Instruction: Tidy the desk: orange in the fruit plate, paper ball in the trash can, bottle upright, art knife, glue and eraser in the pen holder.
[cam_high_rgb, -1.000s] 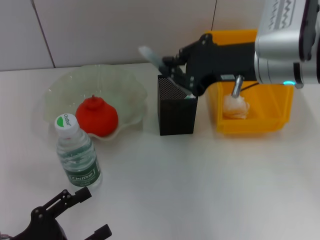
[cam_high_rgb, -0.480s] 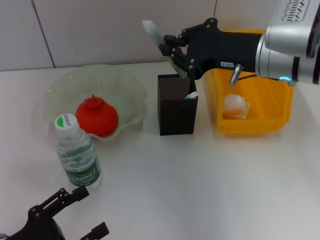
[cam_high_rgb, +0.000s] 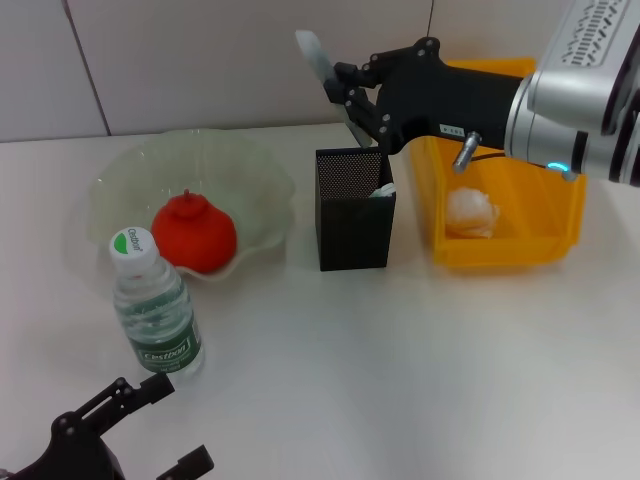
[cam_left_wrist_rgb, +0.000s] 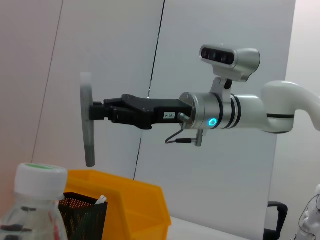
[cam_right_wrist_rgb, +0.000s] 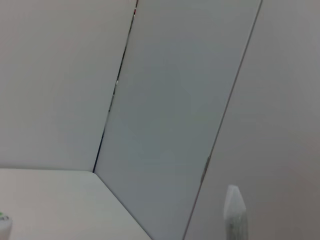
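My right gripper is going to let go of the grey art knife inside the pen holder's front corner (cam_high_rgb: 329, 193) closest to the fruit plate.
My right gripper (cam_high_rgb: 352, 98) is shut on the grey art knife (cam_high_rgb: 318, 60) and holds it in the air just above the back rim of the black mesh pen holder (cam_high_rgb: 352, 215). The left wrist view shows the knife (cam_left_wrist_rgb: 88, 120) hanging upright from the gripper (cam_left_wrist_rgb: 100, 111). A white item (cam_high_rgb: 383, 189) pokes up inside the holder. The orange (cam_high_rgb: 193, 233) lies in the glass fruit plate (cam_high_rgb: 130, 170). The bottle (cam_high_rgb: 152, 305) stands upright. The paper ball (cam_high_rgb: 470, 212) lies in the yellow trash bin (cam_high_rgb: 560, 215). My left gripper (cam_high_rgb: 160, 428) is open and empty at the near left edge.
The plate, pen holder and bin stand in a row along the back of the white table. A grey wall rises behind them. The bottle stands close in front of the plate, just beyond my left gripper.
My right gripper has risen and drawn back from the pen holder's rim with the art knife, which now hangs more upright. My left gripper has shifted slightly.
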